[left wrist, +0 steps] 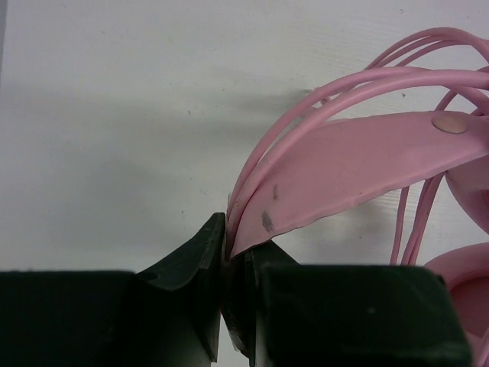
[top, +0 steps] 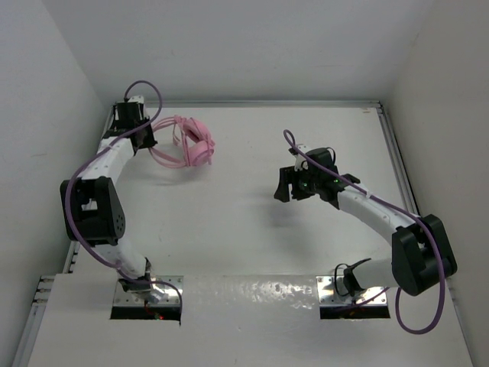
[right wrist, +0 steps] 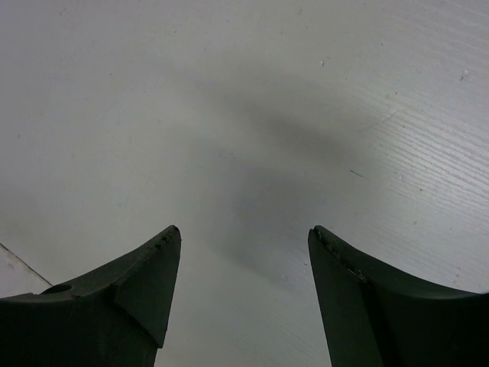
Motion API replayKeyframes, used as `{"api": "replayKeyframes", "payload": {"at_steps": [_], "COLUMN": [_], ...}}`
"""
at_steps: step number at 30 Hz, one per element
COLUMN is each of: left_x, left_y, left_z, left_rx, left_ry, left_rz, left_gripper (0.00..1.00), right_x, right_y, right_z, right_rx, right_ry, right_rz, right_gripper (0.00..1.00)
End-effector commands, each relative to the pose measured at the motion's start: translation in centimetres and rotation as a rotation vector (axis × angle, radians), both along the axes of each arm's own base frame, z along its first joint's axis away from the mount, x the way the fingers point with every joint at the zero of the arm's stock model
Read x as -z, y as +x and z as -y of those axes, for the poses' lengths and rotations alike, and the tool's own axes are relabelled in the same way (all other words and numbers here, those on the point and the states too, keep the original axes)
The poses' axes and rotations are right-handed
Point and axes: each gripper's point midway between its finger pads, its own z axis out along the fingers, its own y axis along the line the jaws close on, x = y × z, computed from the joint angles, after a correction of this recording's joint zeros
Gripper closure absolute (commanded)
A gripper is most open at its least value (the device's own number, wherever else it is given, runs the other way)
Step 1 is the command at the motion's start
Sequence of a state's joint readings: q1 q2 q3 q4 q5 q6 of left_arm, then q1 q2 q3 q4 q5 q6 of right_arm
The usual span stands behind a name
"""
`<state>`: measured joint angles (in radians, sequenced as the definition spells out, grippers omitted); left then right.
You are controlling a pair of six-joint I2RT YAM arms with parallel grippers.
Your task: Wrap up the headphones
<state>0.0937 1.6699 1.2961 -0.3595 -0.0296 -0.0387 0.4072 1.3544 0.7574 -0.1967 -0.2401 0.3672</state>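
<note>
The pink headphones will lie on the white table [top: 157,146] near the back corner, under the fingertips of my left gripper, once it lets them go.
The pink headphones [top: 191,143] are held above the far left of the white table, earcups to the right, thin cable looped along the headband. My left gripper [top: 147,138] is shut on the headband's left end. In the left wrist view the headband [left wrist: 359,168] and cable strands [left wrist: 306,99] run up and right from my left gripper [left wrist: 227,245], and an earcup [left wrist: 466,283] shows at the right edge. My right gripper [top: 286,183] is open and empty over bare table at mid-right; the right wrist view shows my right gripper [right wrist: 244,237] with only table between the fingers.
White walls enclose the table at the back and both sides. A metal rail [top: 397,160] runs along the right edge. The left arm's purple cable [top: 72,191] loops beside the left arm, close to the left wall.
</note>
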Motion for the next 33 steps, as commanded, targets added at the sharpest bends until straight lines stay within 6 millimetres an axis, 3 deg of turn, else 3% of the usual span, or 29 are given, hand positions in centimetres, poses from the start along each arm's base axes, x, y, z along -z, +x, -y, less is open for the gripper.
{"api": "replayKeyframes", "payload": {"at_steps": [1,7,14,18,27,33], "left_x": [-2.6,-2.3,-0.8,0.4,5.9,7.1], "left_y": [2.9,3.6,4.0,4.1,3.8,3.5], "left_z": [0.1,-2.8,-4.3,-6.4,-10.6,-11.4], "left_rx": [-0.009,-0.115,-0.159,-0.247,-0.442,-0.469], "left_ry": [-0.089,-0.125,-0.136,-0.17,-0.221,-0.181], "left_rz": [0.149,0.17,0.162,0.158,0.044,0.02], "left_gripper": [1.0,1.0,1.0,1.0,1.0,0.68], "right_x": [-1.3,-1.4,-1.4,-1.4,-1.7,-2.8], "right_y": [0.6,0.5,0.8,0.8,0.4,0.7], "right_z": [0.0,0.1,-0.1,-0.5,-0.5,-0.5], "right_rx": [0.016,0.011,0.013,0.017,0.015,0.009], "right_ry": [0.018,0.008,0.011,0.03,0.035,0.029], "right_rz": [0.035,0.029,0.015,-0.001,-0.012,0.013], "right_gripper": [0.33,0.33,0.33,0.33,0.32,0.32]}}
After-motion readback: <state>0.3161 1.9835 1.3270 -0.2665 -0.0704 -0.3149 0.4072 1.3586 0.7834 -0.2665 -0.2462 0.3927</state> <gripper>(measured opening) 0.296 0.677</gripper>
